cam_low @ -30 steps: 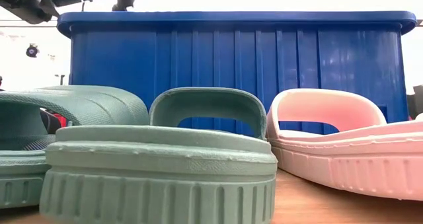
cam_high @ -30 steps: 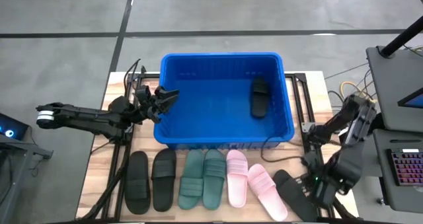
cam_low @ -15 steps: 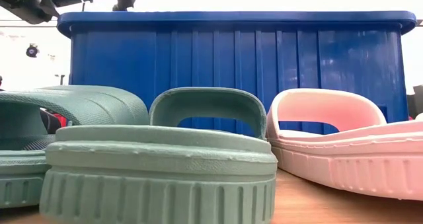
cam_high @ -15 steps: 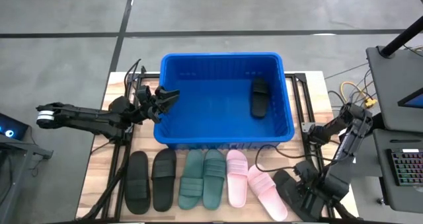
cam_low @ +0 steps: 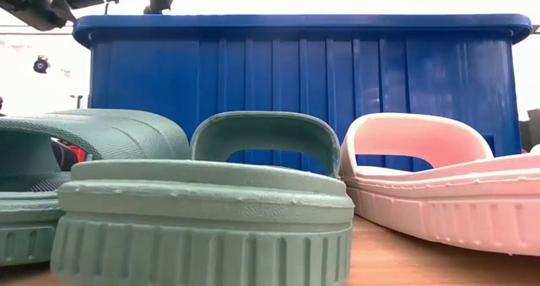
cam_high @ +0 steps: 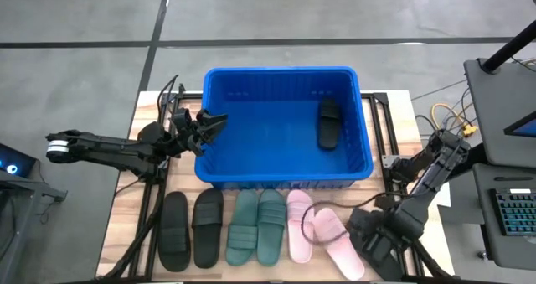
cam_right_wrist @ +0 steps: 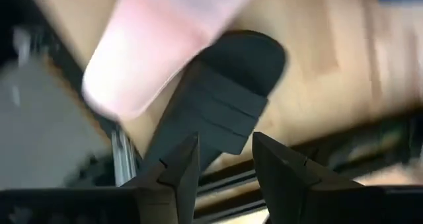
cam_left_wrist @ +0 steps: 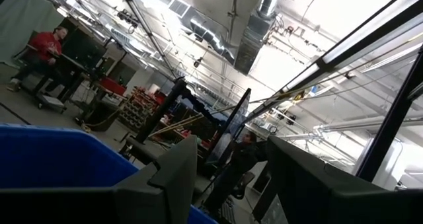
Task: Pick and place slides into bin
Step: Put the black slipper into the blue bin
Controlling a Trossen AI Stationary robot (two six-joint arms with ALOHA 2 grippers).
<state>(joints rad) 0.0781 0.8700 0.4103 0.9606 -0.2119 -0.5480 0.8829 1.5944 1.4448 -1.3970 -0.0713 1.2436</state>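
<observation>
The black slide is beside the pink slide. Next, my right gripper goes to the strap's heel-side edge (cam_high: pixel 373 239) (cam_right_wrist: pixel 218 137) on the black slide and closes there.
The blue bin (cam_high: pixel 251 116) stands at the table's middle with one black slide (cam_high: pixel 328 123) lying flat inside at its right. Along the near edge lie two black slides (cam_high: pixel 191 234), two green slides (cam_high: pixel 257 225) and two pink slides (cam_high: pixel 318 232), soles down. My right gripper (cam_high: pixel 378 238) hangs open, pointing down, above another black slide (cam_right_wrist: pixel 225 92) at the near right, beside a pink one (cam_right_wrist: pixel 158 45); its fingers (cam_right_wrist: pixel 182 164) are clear of it. My left gripper (cam_high: pixel 211 121) waits open at the bin's left rim (cam_left_wrist: pixel 53 164).
Dark frame rails (cam_high: pixel 387 125) and loose cables (cam_high: pixel 335 207) run along the table's right side near my right arm. The low view is filled by a green slide (cam_low: pixel 202 202), a pink slide (cam_low: pixel 430 185) and the bin's wall (cam_low: pixel 295 75).
My right gripper has moved toward the table's left edge and down a little, coming over the black slide at the near right, and has rolled about the line it points along. The slides and the bin have stayed put.
</observation>
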